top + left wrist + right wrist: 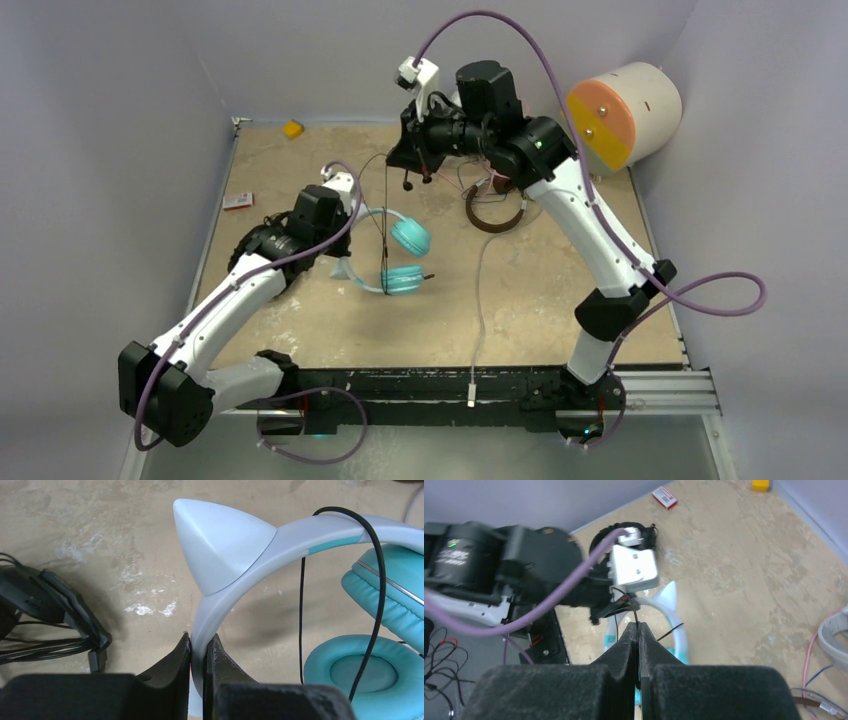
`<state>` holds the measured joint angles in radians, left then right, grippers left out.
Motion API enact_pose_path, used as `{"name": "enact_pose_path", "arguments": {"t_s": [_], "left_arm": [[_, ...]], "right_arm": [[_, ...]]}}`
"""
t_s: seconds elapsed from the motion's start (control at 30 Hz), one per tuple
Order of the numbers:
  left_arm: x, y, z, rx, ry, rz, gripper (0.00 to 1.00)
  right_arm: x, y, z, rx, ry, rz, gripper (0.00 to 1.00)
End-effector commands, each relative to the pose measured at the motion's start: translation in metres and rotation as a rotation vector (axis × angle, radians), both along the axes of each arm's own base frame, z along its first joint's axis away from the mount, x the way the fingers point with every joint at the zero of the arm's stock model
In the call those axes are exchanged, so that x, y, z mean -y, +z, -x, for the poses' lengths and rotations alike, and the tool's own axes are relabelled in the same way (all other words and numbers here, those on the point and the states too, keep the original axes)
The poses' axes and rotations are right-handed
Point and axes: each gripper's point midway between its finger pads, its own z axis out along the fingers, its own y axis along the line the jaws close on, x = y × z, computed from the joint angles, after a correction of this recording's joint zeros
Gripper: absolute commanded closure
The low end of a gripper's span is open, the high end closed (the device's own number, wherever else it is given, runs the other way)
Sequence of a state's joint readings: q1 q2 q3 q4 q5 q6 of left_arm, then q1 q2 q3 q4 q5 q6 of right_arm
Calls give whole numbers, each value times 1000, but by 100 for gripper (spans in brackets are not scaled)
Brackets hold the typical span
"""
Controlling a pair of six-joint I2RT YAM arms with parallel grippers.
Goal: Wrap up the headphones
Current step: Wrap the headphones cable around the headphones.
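I will use my left gripper to set the teal-and-white headphones down and release them on the bare table (383,264) between the black headphones and the white cable.
The teal-and-white headphones (402,256) lie mid-table, with a white cat-ear headband (222,550) and teal ear cups (361,676). My left gripper (200,641) is shut on the white headband low over the table, and it also shows in the top view (338,255). My right gripper (638,630) is shut on the headphones' thin black cable (378,600) and is held up behind them in the top view (398,158). The cable hangs down slack from it and is draped over the headband.
Black headphones (50,610) lie left of my left gripper. Brown-and-silver headphones (495,212) lie to the right. A white cable (480,300) runs to the front edge. A cream cylinder (625,110) stands back right. A yellow block (292,128) and a red-white box (238,201) lie back left.
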<state>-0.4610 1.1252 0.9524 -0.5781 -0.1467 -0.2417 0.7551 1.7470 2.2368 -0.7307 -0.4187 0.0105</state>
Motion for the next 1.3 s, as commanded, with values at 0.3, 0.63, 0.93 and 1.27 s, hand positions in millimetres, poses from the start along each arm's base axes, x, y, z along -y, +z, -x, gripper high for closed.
{"name": "enact_pose_path", "arguments": {"t_s": [0.3,0.63,0.93,1.27], "left_arm": [[69,55,50,187,-428,246,100],[76,79,59,93,-388,330,100],[89,123,72,-35,-353,446,100],[100,142,76,-142,-329,510,100]], "right_arm": [[69,-62,-79,-235,-197,-74,100],[101,-140,-63,-277,-324,-83,100],[113,-197,-41,-198,-349,-188,92],[96,-206,-10,-169,-170,-391,84]]}}
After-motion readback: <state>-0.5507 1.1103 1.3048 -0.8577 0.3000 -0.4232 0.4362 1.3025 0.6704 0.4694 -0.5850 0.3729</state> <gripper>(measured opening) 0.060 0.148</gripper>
